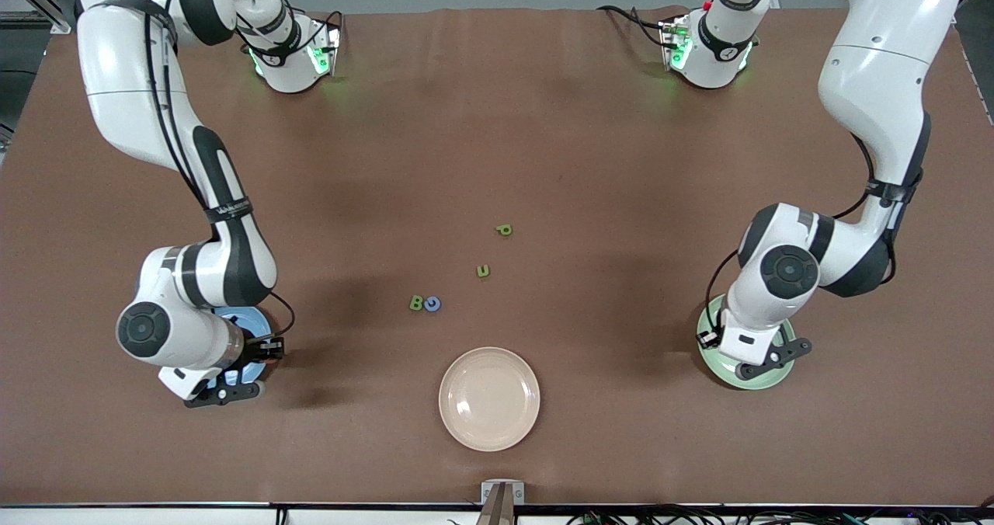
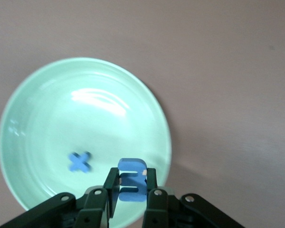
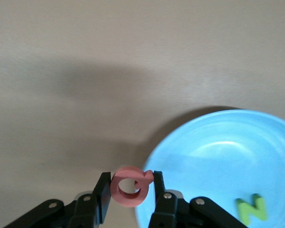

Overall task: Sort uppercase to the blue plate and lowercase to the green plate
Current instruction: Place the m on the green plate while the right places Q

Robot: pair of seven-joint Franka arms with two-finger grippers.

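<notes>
Next, I open my left gripper and let go of the blue m on the green plate (image 1: 757, 338) (image 2: 58, 139), so that it ends up beside the blue x.
My left gripper (image 2: 132, 176) is shut on a blue m (image 2: 133, 186) and hangs over the pale green plate (image 2: 47, 109), where a blue x (image 2: 80, 162) lies. My right gripper (image 3: 131, 183) is shut on a pinkish-red Q (image 3: 126, 201) above the rim of the blue plate (image 3: 218, 156), which holds a green N (image 3: 251, 209). On the table's middle lie a green p (image 1: 504, 230), a green u (image 1: 483, 271), a green B (image 1: 417, 302) and, touching the B, a blue O (image 1: 432, 303). In the front view each hand covers most of its plate.
A cream plate (image 1: 489, 397) sits nearer the front camera than the loose letters, midway along the table. The blue plate (image 1: 252, 325) is at the right arm's end and the green plate (image 1: 765, 377) at the left arm's end.
</notes>
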